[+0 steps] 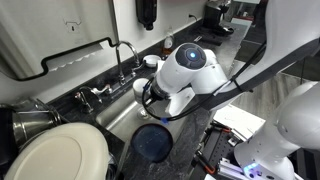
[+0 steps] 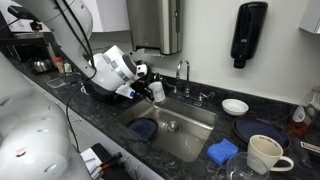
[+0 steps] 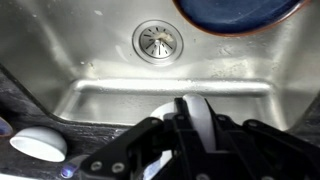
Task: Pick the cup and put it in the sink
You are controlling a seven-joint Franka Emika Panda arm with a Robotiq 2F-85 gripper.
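The gripper releases the small cream-white cup next, on the sink bottom beside the round drain (image 1: pixel 156 96), toward the white bowl.
My gripper (image 2: pixel 150 90) is shut on the small cream-white cup (image 2: pixel 157 90) and holds it above one end of the stainless-steel sink (image 2: pixel 192 135). In the wrist view the cup (image 3: pixel 196 112) sits upright between the dark fingers (image 3: pixel 190 135), over the basin (image 3: pixel 100 60) and near its round drain (image 3: pixel 158 40). In an exterior view the white wrist hides most of the gripper (image 1: pixel 150 92) above the sink (image 1: pixel 118 112). The chrome gooseneck faucet (image 2: pixel 183 75) stands at the sink's back rim.
A blue plate (image 2: pixel 145 128) lies in the sink bottom. On the counter are a shallow white bowl (image 2: pixel 235 105), another blue plate (image 2: pixel 258 130), a blue sponge (image 2: pixel 222 150) and a large cream mug (image 2: pixel 265 155). A glass bowl (image 1: pixel 30 120) stands near the mug.
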